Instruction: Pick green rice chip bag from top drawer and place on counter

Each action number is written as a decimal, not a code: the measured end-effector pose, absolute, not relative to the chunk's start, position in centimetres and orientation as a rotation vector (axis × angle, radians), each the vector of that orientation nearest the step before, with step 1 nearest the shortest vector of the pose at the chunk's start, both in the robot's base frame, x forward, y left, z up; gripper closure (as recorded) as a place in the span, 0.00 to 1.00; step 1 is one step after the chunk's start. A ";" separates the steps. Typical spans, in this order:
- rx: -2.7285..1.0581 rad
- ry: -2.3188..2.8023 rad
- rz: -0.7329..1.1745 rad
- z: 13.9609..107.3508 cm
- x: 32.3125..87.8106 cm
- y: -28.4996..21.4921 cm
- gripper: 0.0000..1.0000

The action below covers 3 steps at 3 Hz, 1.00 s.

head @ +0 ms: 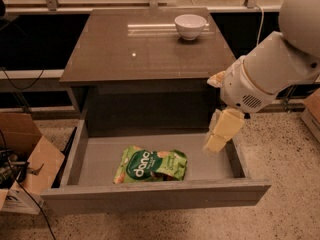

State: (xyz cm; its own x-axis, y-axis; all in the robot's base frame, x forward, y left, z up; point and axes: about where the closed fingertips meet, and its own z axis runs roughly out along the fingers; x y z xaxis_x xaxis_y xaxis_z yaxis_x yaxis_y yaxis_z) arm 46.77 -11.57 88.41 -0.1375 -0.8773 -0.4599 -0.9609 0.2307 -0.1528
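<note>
The green rice chip bag has a lighter end beside the dark green oval, toward the white arm. My gripper needs to grab the bag by its lighter end (169, 164).
The green rice chip bag (151, 164) lies flat on the floor of the open top drawer (155, 198), left of its middle, with the dark green oval and white lettering facing up. The drawer is pulled fully out below the counter (145, 54). My gripper (216, 143) hangs from the white arm (270, 71) over the right part of the drawer, above its floor and to the right of the bag. It is apart from the bag and holds nothing that I can see.
A white bowl (190, 26) stands at the back right of the counter. Open cardboard boxes (27, 169) and cables lie on the speckled floor left of the drawer. A railing runs behind the cabinet.
</note>
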 end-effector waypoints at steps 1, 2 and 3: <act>-1.699 2.075 0.257 87.0 46.7 -11.0 0.00; -1.648 2.043 0.299 84.9 48.0 -9.0 0.00; -1.599 1.979 0.327 81.6 50.8 -7.5 0.00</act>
State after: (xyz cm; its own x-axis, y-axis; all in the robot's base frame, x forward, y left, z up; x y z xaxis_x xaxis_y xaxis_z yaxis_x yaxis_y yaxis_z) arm 50.77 -7.52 81.65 -0.1240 -0.8143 -0.5670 -0.9536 0.2558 -0.1589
